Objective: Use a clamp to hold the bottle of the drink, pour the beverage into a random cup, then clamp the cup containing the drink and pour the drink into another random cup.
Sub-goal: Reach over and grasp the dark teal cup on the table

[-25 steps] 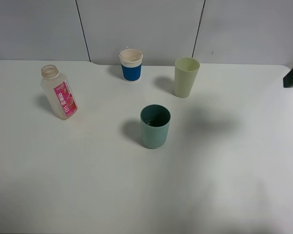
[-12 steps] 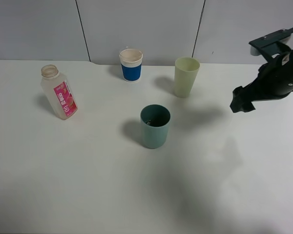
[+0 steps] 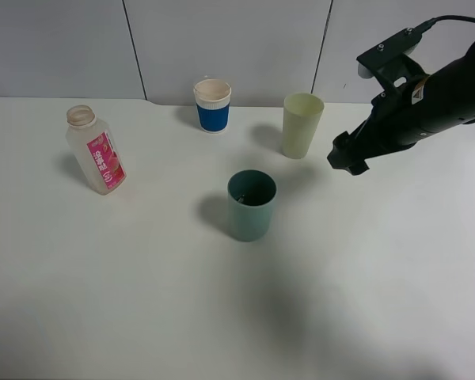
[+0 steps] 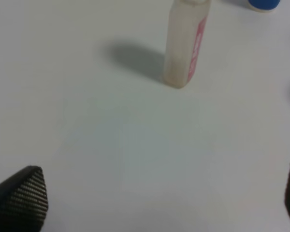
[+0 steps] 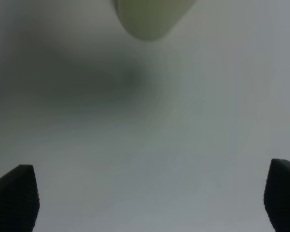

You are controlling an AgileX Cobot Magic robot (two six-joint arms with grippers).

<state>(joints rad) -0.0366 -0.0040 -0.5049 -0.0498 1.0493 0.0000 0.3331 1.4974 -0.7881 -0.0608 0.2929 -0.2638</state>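
Observation:
The robot's right gripper needs to next move to the teal cup in the middle of the table and close around the lower half of its body (image 3: 250, 222), below the cup's rim.
A clear bottle with a pink label (image 3: 96, 153) stands uncapped at the left of the white table; it also shows in the left wrist view (image 4: 186, 41). A teal cup (image 3: 252, 204) stands mid-table, a pale green cup (image 3: 302, 124) behind it, and a blue-and-white cup (image 3: 212, 104) at the back. My right gripper (image 3: 344, 161) hangs above the table just right of the pale green cup (image 5: 152, 17), jaws wide apart and empty. My left gripper (image 4: 150, 203) is open and empty, some way short of the bottle; it is out of the exterior view.
The table (image 3: 142, 301) ends at a grey panelled wall (image 3: 222, 39) behind the cups. The right arm (image 3: 435, 87) reaches in from the upper right.
My right arm has swung in from the right edge toward the pale green cup, moving left across the table. The bottle and cups have not moved.

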